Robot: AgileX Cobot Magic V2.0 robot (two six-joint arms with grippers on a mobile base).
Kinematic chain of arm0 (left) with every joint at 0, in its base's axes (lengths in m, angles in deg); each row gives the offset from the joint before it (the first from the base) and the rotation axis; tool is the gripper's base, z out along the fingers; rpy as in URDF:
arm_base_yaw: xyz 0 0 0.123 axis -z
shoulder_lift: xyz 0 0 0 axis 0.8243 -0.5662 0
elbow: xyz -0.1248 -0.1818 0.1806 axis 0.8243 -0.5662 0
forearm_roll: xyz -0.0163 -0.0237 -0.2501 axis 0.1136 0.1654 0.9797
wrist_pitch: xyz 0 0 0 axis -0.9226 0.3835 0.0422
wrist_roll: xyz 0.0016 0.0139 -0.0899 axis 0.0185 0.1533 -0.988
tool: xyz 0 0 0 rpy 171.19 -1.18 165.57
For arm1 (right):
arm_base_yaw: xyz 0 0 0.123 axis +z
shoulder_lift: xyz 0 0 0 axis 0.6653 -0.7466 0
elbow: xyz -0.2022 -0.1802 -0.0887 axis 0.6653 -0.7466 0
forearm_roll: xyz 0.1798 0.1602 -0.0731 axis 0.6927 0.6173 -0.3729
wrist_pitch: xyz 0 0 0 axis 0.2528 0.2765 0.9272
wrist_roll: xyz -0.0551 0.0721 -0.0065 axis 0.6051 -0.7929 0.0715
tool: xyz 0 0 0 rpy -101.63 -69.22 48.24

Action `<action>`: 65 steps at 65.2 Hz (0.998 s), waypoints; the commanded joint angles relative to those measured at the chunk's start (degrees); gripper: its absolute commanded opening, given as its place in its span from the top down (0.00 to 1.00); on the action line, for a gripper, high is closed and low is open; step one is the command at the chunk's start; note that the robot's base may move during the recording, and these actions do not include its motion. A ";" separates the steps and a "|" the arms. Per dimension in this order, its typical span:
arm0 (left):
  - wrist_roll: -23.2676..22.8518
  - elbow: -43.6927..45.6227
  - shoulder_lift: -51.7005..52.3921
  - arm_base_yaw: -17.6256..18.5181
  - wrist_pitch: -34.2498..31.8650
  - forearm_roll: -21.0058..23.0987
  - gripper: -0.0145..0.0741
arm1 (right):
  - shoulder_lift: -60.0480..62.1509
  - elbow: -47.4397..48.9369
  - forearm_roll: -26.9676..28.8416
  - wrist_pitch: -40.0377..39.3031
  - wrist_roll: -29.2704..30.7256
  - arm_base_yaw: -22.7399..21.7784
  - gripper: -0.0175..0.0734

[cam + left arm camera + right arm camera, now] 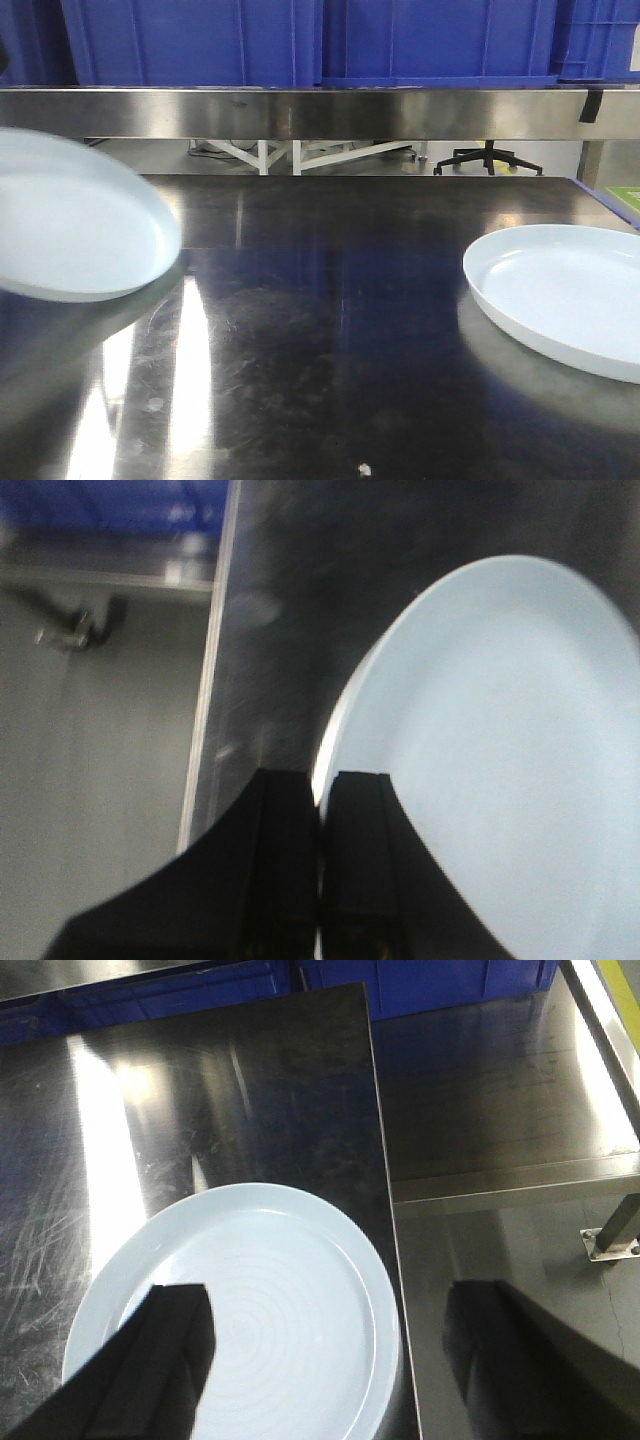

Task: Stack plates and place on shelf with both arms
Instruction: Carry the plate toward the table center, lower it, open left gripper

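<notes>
My left gripper needs to set the pale plate down and let it go on the bare middle of the dark table [305, 284], beside the other plate.
One pale plate [70, 220] hangs tilted above the dark table's left side and looks blurred in the front view. My left gripper [320, 780] is shut on that plate's [500, 740] near rim, one finger above it and one below. The other plate [565, 295] lies flat on the table at the right, close to the edge. My right gripper [330, 1310] hovers open above this plate [290, 1280]. Its left finger [175, 1330] is over the plate's inside, and its right finger [490, 1330] is past the table's edge. Neither gripper shows in the front view.
A stainless steel shelf [320, 112] runs across the back with blue bins [300, 40] on top. A lower steel surface [500, 1090] lies beyond the table's right edge. An office chair base [487, 160] stands behind. The table's left edge [205, 730] drops to the grey floor.
</notes>
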 commanded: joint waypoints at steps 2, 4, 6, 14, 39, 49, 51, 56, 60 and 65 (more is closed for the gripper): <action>-0.21 5.34 2.71 4.53 -0.68 1.52 0.74 | -0.01 2.26 -0.50 -4.33 0.59 -0.11 0.17; -0.21 6.02 2.71 5.61 -0.79 2.27 0.74 | -0.01 2.26 -0.50 -4.33 0.59 -0.11 0.17; -0.21 6.62 2.71 6.69 -1.20 2.95 0.74 | -0.01 2.26 -0.50 -4.33 0.59 -0.11 0.17; -0.21 7.19 2.46 10.88 -4.13 5.91 0.74 | -0.01 2.26 -0.50 -4.33 0.59 -0.11 0.17; -0.21 7.19 -7.41 20.51 -10.47 9.81 0.74 | -0.01 2.26 -0.50 -4.14 0.59 -0.11 0.17; -0.21 7.19 -10.91 21.74 -11.89 9.81 0.74 | -0.01 2.26 -0.50 -4.14 0.59 -0.11 0.17; -0.21 7.19 -11.54 21.74 -11.89 9.81 0.74 | -0.01 2.26 -0.50 -4.14 0.59 -0.11 0.17; -0.21 7.19 -12.40 21.74 -11.30 9.81 0.73 | -0.01 2.26 -0.50 -4.14 0.59 -0.11 0.17; -0.21 7.19 -12.88 21.74 -10.25 9.08 0.69 | -0.01 2.26 -0.50 -4.14 0.59 -0.11 0.17; -0.21 7.19 -12.88 21.74 -10.11 7.96 0.58 | -0.01 2.26 -0.50 -4.07 0.59 -0.11 0.17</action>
